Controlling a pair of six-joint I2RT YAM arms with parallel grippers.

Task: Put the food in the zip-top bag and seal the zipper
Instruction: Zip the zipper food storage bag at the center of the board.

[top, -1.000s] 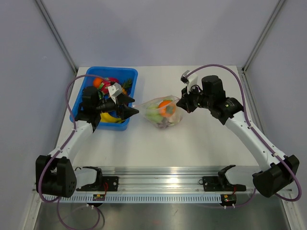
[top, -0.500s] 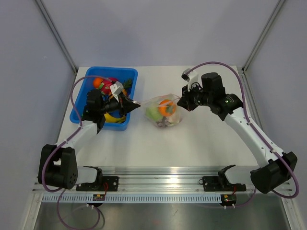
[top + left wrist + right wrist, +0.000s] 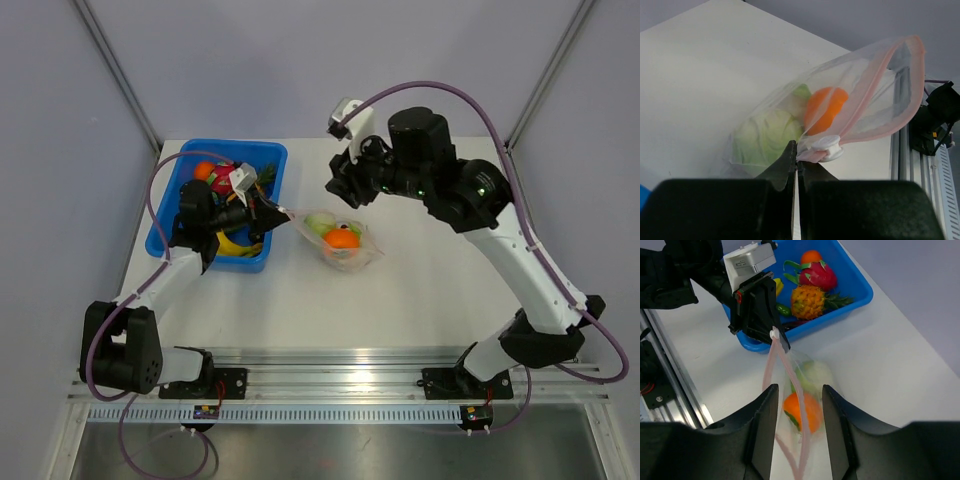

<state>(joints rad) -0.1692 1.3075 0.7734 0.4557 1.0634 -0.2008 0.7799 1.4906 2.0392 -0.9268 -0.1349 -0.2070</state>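
The white slider (image 3: 289, 212) (image 3: 774, 333) of the bag's pink zipper, just beside my left gripper's fingers, will be gripped by my right gripper.
The clear zip-top bag (image 3: 341, 240) lies on the white table with an orange (image 3: 341, 238) bell pepper and a pale green cabbage (image 3: 321, 223) inside. My left gripper (image 3: 277, 212) is shut on the bag's left corner, pinching the end of the pink zipper (image 3: 866, 97) just beside its white slider (image 3: 826, 146). The bag's mouth gapes, its two pink strips apart (image 3: 790, 385). My right gripper (image 3: 341, 186) hovers above the bag, open, with nothing between its fingers (image 3: 767, 410); the orange (image 3: 803, 412) bell pepper shows below the gap. More food sits in the tray.
The blue tray (image 3: 262, 150) stands at the back left, holding a pineapple (image 3: 809, 302), a dragon fruit (image 3: 818, 275), an orange (image 3: 811, 256) and bananas (image 3: 231, 245). A metal rail (image 3: 340, 378) runs along the table's near edge.
My left gripper moved in and shut on the bag's left corner. My right gripper let go of the bag's right side, opened, and rose up and to the left over it.
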